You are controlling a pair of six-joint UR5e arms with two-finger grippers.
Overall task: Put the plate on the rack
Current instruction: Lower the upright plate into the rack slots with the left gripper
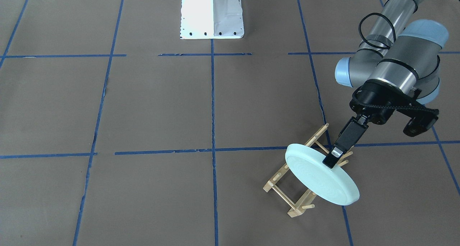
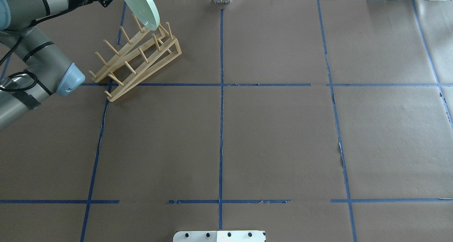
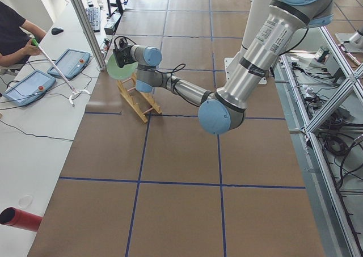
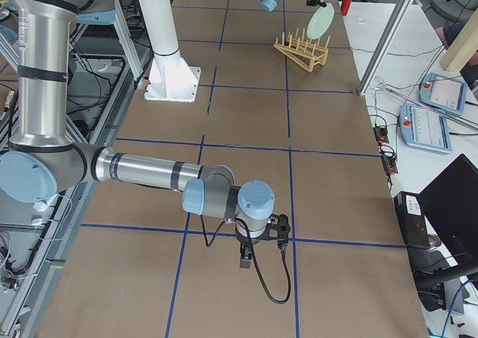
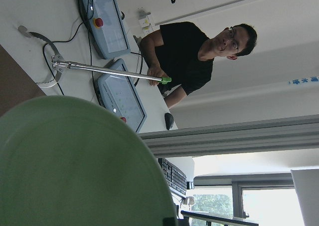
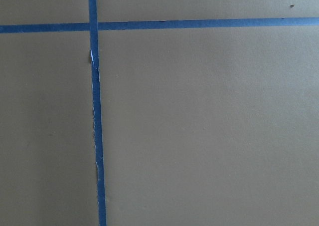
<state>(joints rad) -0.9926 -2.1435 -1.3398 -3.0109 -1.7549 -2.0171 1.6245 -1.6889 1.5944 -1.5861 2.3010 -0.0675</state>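
Note:
The robot's left gripper will release the plate, which hangs tilted over the rack now, between the wooden rack's end pegs [image 1: 300,185], farthest from the white robot base.
The pale mint-green plate [image 1: 320,181] hangs tilted on edge over the light wooden rack [image 1: 284,197], at the rack's end farthest from the robot. My left gripper [image 1: 332,160] is shut on the plate's upper rim. In the overhead view the plate [image 2: 141,6] has its lower edge among the end pegs of the rack [image 2: 139,61]; I cannot tell whether they touch. The plate [image 5: 75,161] fills the lower left of the left wrist view. My right gripper [image 4: 245,262] hangs low over the table far from the rack; I cannot tell whether it is open or shut.
The white robot base [image 1: 212,17] stands at the table's middle edge. Beyond the rack is a side table with teach pendants [image 3: 68,64] and a seated operator [image 5: 194,51] holding a rod. A red cylinder [image 3: 22,219] stands upright on that side table. Blue tape lines cross the brown paper.

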